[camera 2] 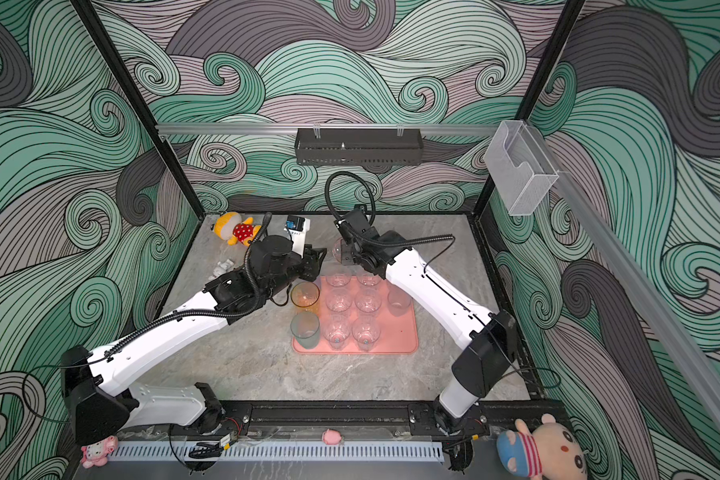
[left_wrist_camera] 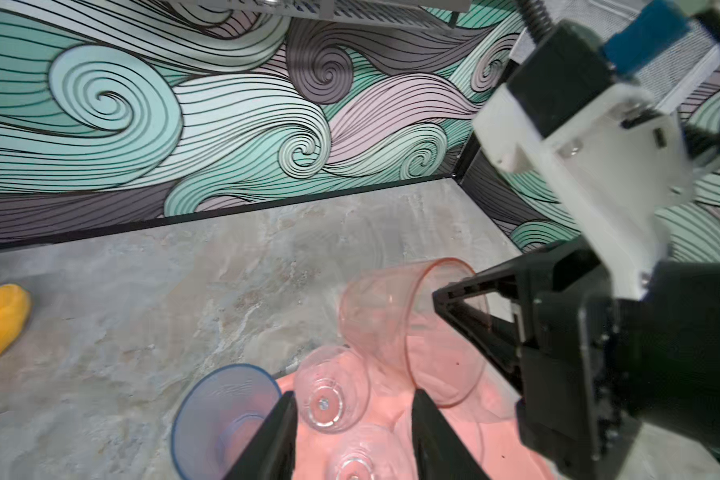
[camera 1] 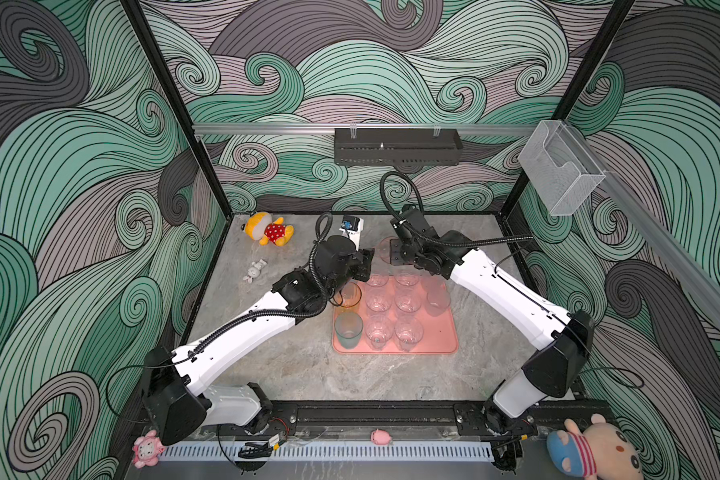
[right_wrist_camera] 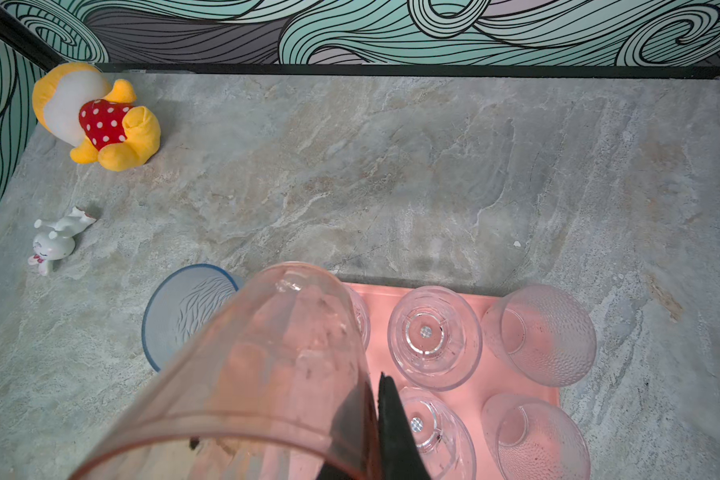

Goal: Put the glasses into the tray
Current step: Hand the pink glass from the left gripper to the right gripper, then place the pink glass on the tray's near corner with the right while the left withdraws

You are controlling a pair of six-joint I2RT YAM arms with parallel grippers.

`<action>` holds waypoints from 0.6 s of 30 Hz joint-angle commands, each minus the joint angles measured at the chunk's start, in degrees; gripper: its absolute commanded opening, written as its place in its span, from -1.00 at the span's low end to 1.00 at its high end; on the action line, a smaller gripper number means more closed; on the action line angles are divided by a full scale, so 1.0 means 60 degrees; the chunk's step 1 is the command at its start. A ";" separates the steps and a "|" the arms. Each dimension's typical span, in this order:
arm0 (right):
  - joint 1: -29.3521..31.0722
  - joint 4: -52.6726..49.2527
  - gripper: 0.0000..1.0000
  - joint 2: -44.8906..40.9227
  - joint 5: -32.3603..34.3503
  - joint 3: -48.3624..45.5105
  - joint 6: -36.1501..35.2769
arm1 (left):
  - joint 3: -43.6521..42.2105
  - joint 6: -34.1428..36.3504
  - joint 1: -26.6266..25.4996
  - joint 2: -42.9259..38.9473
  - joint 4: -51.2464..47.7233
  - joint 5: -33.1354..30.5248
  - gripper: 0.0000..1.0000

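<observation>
Next, my right gripper releases the pink glass in the salmon-pink tray's empty near corner [camera 1: 440,340], so that it is set down beside the clear glasses.
The salmon-pink tray [camera 1: 441,336] [camera 2: 402,338] holds several clear glasses [camera 1: 378,301], with an orange glass [camera 1: 348,297] and a teal glass [camera 1: 348,330] along its left side. A pink glass [right_wrist_camera: 267,353] [left_wrist_camera: 412,332] [camera 1: 385,249] hangs tilted by the middle of the tray's far edge. My right gripper [right_wrist_camera: 377,399] [left_wrist_camera: 454,299] is shut on its rim, one finger inside the wall and one outside. My left gripper [left_wrist_camera: 354,395] [camera 1: 368,264] is open just left of it, holding nothing. A blue-grey glass [left_wrist_camera: 221,415] [right_wrist_camera: 184,311] stands on the tray at its far left corner.
A yellow plush [camera 1: 269,229] and a small white figurine [camera 1: 254,270] lie at the table's back left. A white camera mount is fixed to the left arm. A black shelf [camera 1: 398,145] and a clear box [camera 1: 558,166] hang on the walls.
</observation>
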 commanded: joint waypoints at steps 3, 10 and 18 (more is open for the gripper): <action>-0.0581 -0.0915 -0.90 -0.0748 -0.1095 -0.0475 -0.0439 | -0.0670 0.1203 0.0336 -0.1054 -0.0167 -0.1417 0.06; -0.1374 -0.2759 -0.90 -0.2732 -0.1487 -0.2054 -0.0623 | -0.1769 0.0739 0.1790 -0.2304 -0.0684 -0.1011 0.07; -0.1577 -0.4326 -0.89 -0.4327 -0.1441 -0.3720 -0.0319 | -0.2396 0.0350 0.2437 -0.3003 -0.1008 -0.0809 0.08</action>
